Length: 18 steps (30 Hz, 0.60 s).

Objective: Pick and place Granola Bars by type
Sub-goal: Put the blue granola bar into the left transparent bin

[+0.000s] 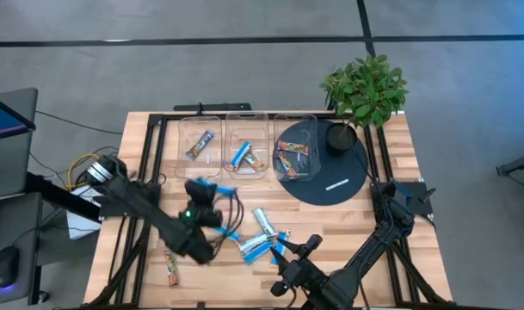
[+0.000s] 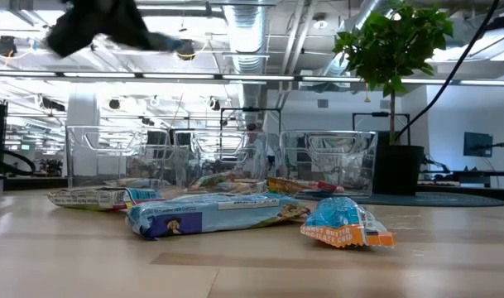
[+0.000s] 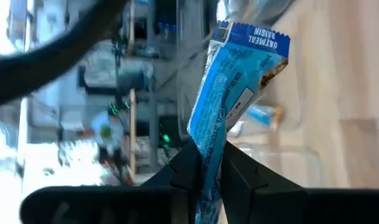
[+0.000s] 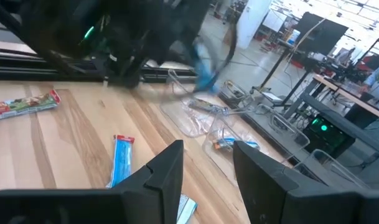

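Next, I let go of the blue granola bar, now in the air short of the bins, with my left gripper on the silvery-green bar in its clear bin [image 1: 209,149].
My left gripper [image 3: 208,155] is shut on a blue granola bar [image 3: 233,93] and holds it in the air over the table's left middle [image 1: 212,188], short of three clear bins. The left bin [image 1: 200,129] holds a silvery-green bar, the middle bin [image 1: 246,129] a blue bar [image 1: 241,155], and the right bin [image 1: 296,129] orange-red bars. Several blue bars [image 1: 262,241] lie flat on the table near the front. My right gripper [image 4: 208,174] hovers part open high above them with nothing between its fingers [image 1: 289,251]. My left gripper pinches the blue bar's lower end [image 3: 206,163] between its two fingers. The fingers run nearly level and lie along the bar. The bar's printed end [image 3: 254,37] sticks out past the fingertips, and the whole bar is lifted clear of the table.
A red-green bar [image 1: 171,269] lies near the front left edge. A dark round mat [image 1: 330,176] at the back right carries a potted plant [image 1: 365,86] and a small white stick-like mark [image 1: 337,183]. Bare wood lies between the loose bars and the bins.
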Tool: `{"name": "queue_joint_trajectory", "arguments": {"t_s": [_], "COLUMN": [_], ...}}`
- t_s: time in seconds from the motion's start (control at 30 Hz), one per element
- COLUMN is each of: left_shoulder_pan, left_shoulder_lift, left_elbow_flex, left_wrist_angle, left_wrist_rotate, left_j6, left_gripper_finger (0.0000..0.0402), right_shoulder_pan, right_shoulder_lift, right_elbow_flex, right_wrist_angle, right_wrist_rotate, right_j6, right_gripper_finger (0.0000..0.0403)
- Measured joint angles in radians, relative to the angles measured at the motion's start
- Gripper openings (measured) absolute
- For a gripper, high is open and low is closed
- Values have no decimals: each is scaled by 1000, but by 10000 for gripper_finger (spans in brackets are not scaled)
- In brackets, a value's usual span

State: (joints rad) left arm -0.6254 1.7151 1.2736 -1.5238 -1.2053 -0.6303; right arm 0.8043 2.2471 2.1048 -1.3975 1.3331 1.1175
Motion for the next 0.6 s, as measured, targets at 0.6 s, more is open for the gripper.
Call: {"name": "queue_joint_trajectory", "arguments": {"t_s": [0.6], "left_shoulder_pan": [524], "left_shoulder_lift": [-259], "left_elbow_flex": [0], "left_wrist_angle": [26], "left_wrist_rotate": [175], "left_j6": [-14], "left_gripper_finger": [41], "right_shoulder_pan": [-10], "right_shoulder_lift": [-1], "right_elbow_flex": [0], "right_wrist_angle": [19], "right_wrist_rotate": [-29], "right_j6": [-18], "right_gripper_finger": [133]}}
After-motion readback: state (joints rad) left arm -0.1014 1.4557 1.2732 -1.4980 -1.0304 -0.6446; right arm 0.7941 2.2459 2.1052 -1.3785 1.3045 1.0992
